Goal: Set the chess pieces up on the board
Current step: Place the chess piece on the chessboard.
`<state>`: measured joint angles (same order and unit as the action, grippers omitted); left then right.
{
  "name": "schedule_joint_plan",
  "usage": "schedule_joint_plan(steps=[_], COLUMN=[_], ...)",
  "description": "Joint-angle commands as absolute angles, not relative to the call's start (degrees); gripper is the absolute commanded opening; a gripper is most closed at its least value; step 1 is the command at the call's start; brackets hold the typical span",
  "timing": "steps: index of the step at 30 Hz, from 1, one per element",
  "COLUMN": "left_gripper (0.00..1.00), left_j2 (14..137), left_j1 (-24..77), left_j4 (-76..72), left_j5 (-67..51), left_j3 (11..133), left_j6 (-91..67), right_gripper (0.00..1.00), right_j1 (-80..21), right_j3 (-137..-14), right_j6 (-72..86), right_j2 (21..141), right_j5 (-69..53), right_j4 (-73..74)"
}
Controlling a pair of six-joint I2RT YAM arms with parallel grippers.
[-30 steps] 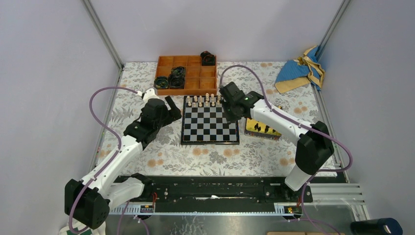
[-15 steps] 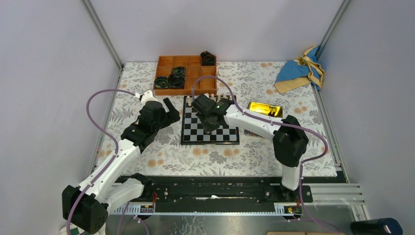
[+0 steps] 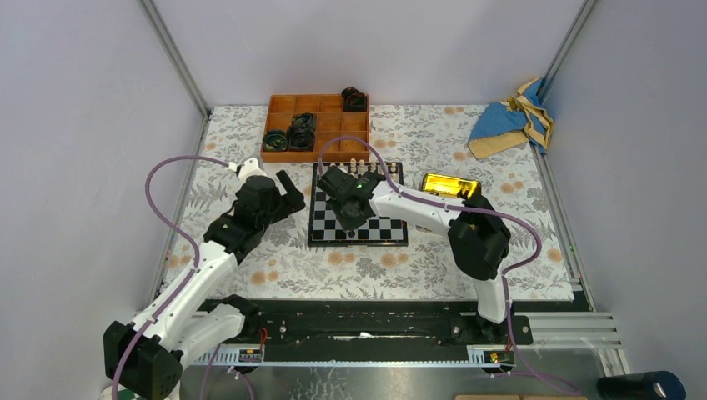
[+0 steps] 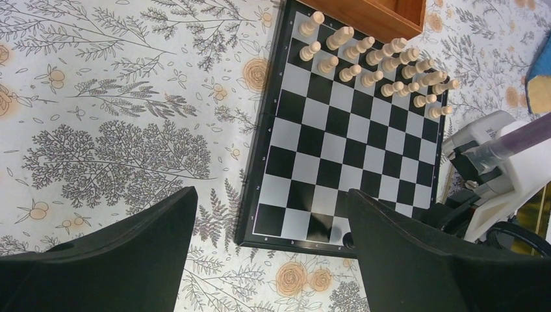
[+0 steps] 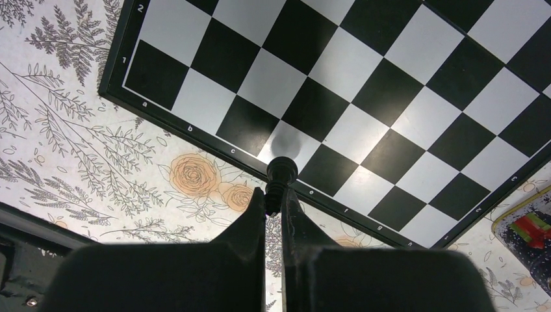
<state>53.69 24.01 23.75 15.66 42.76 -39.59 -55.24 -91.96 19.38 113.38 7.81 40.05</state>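
Next, my right gripper releases the black chess piece, still over the board's near frame, on the first-row white square (image 3: 350, 237) (image 5: 278, 148) next to the black c square.
The board (image 3: 385, 227) lies at mid-table, with cream chessmen (image 3: 354, 167) in two rows along its far edge. My right gripper (image 3: 353, 223) is shut on one small black chess piece (image 5: 281, 173), gripped by its top. The piece hangs over the board's near frame (image 5: 214, 144), and its shadow falls on a white square of the first row. In the left wrist view its round base (image 4: 348, 240) shows at the board's (image 4: 338, 130) near edge. My left gripper (image 3: 291, 188) (image 4: 269, 195) stands open and empty beside the board's left edge. Other black pieces are hidden.
An orange compartment tray (image 3: 317, 127) with black coiled rings sits behind the board. A shiny yellow tin (image 3: 450, 185) lies right of the board, partly under the right arm. A blue-and-tan cloth (image 3: 508, 121) lies at the far right. Flowered cloth (image 3: 375, 267) covers the table.
The right arm swung left and toward me, from the board's far right corner to its near edge, still shut. The left arm drew back slightly, still open.
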Motion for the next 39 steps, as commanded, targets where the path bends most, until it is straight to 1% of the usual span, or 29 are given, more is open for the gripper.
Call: schedule_joint_plan(steps=[1,9,27,39], left_gripper=[0.92,0.92,0.92,0.92], left_j2=[52.52,51.17,54.81,56.05], left_j1=[24.39,24.56,25.43,26.01], left_j4=[23.71,23.53,22.18,22.16], left_j5=[16.25,16.29,17.84,18.44], left_j3=[41.87,39.91,42.59,42.73], left_j6=[-40.54,-41.71,-41.74,-41.25], right_gripper=[0.00,0.00,0.00,0.00], right_j1=[-55.93,-55.98,-55.90,-55.81], right_j3=[-92.91,-88.74,-88.77,-87.81], right_j6=[19.95,19.90,17.76,18.42], right_j2=[113.35,112.05,112.16,112.54], right_j5=[7.28,7.90,8.85,7.06], right_j4=[39.97,36.34,36.10,33.84])
